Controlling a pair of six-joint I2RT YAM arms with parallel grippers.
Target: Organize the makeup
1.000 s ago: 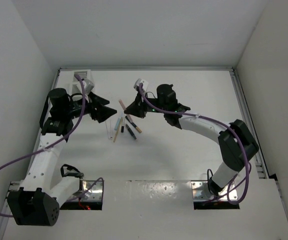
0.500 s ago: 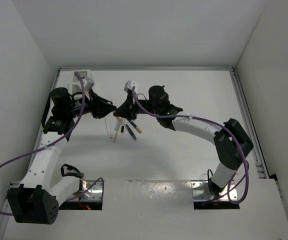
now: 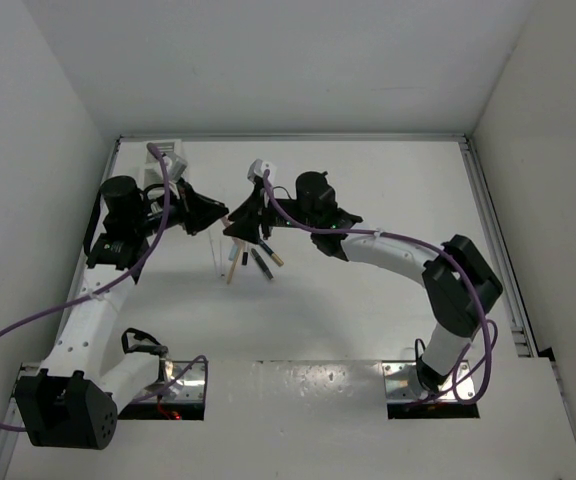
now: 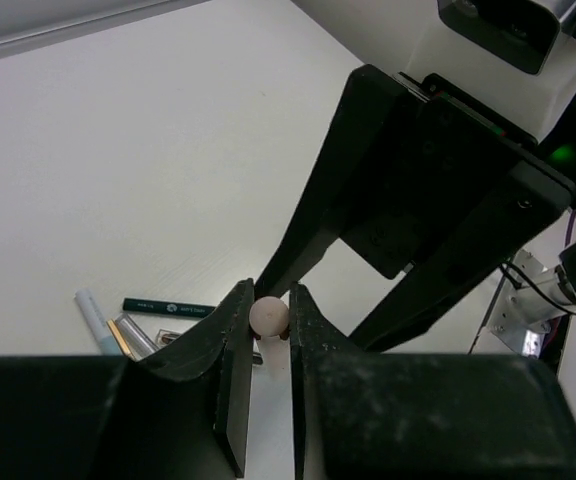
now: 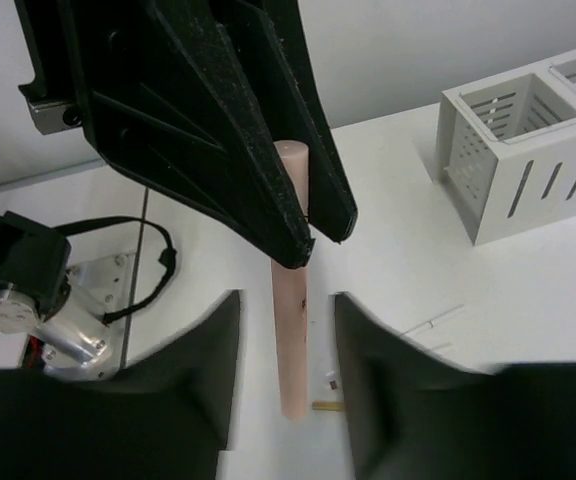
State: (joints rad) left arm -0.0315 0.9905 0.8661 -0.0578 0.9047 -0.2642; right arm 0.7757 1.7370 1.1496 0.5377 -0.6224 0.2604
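The robot's left gripper should release the pale pink stick inside the far compartment of the white slatted holder (image 3: pixel 162 155).
A pinkish tan makeup stick (image 5: pixel 290 350) hangs in the air between the two arms. My left gripper (image 4: pixel 268 300) is shut on its rounded end (image 4: pixel 268 315). My right gripper (image 5: pixel 286 297) stands open around the stick's lower part, with a gap on each side and neither finger touching it. In the top view the two grippers meet nose to nose (image 3: pixel 231 218) above the table. More makeup lies on the table below: a dark green pencil (image 4: pixel 168 306), a white stick (image 4: pixel 93 318) and black and tan sticks in a loose cluster (image 3: pixel 253 258).
A white slatted box-shaped holder (image 5: pixel 528 140) stands on the table behind the left gripper. Purple cables loop from both arms. A raised rail (image 3: pixel 493 240) runs along the table's right edge.
The right gripper carried the pinkish stick left to the left gripper. The left jaws have closed on it and the right jaws have just opened off it.
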